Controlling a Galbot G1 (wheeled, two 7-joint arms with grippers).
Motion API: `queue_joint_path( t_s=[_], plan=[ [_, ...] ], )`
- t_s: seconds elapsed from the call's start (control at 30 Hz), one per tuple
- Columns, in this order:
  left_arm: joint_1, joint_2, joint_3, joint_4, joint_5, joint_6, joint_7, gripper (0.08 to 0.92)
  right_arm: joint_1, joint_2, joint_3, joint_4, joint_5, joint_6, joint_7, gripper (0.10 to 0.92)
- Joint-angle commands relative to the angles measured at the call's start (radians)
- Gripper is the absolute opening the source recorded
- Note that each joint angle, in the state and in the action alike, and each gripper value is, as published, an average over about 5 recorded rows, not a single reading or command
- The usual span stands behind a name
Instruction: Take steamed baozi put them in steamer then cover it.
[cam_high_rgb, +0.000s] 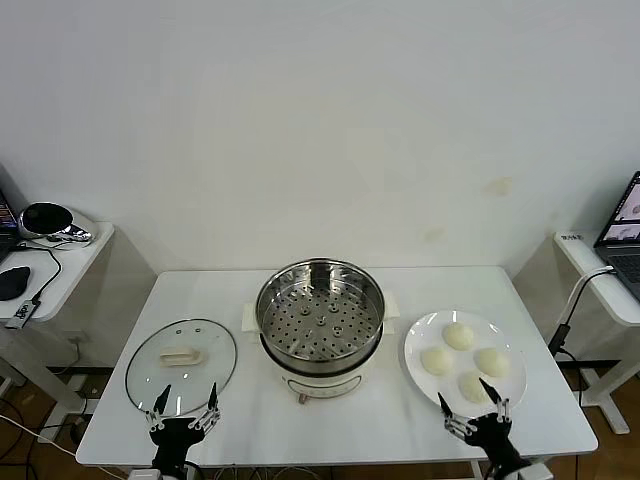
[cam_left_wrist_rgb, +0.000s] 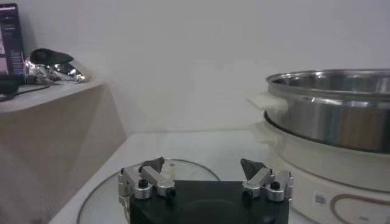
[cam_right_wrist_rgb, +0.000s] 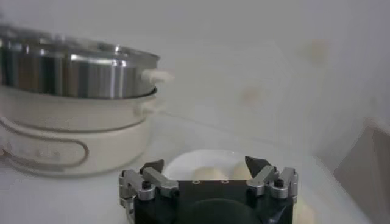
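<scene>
The robot's right gripper will close around the sides of the baozi (cam_high_rgb: 458, 336) (cam_right_wrist_rgb: 241, 171) nearest the wall, at the far part of the white plate.
The steamer (cam_high_rgb: 320, 325), a shiny steel pot with a perforated tray on a white base, stands mid-table; it also shows in the left wrist view (cam_left_wrist_rgb: 329, 112) and the right wrist view (cam_right_wrist_rgb: 73, 73). Four cream-white baozi (cam_high_rgb: 459, 336) lie on a white plate (cam_high_rgb: 420, 345) to its right; some show in the right wrist view (cam_right_wrist_rgb: 207, 172). A glass lid (cam_high_rgb: 181, 365) with a white handle lies flat to the left, also in the left wrist view (cam_left_wrist_rgb: 97, 195). My left gripper (cam_high_rgb: 184, 403) is open at the lid's near edge. My right gripper (cam_high_rgb: 472, 396) is open at the plate's near edge.
The white table (cam_high_rgb: 330, 420) has side desks on both flanks: the left one (cam_high_rgb: 50, 270) holds a dark shiny object and cables, the right one (cam_high_rgb: 610, 270) holds a laptop. A white wall stands behind the table.
</scene>
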Motion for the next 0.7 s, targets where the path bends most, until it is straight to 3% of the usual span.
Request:
queue_joint_path(
  t_s=[0.03, 0.43, 0.7],
  plan=[
    [-0.011, 0.018, -0.01, -0.011, 0.019, 0.035, 0.013, 0.823, 0.161, -0.28, 0.071, -0.042, -0.219, -0.111, -0.107, 0.823],
    [-0.011, 0.013, -0.022, -0.007, 0.047, 0.051, 0.011, 0.823, 0.574, -0.698, -0.148, -0.25, -0.431, -0.193, -0.566, 0.823],
    [0.008, 0.005, -0.032, -0.017, 0.132, 0.05, 0.02, 0.823, 1.103, -0.736, -0.699, -0.459, -0.367, -0.181, -0.788, 0.823]
  ],
)
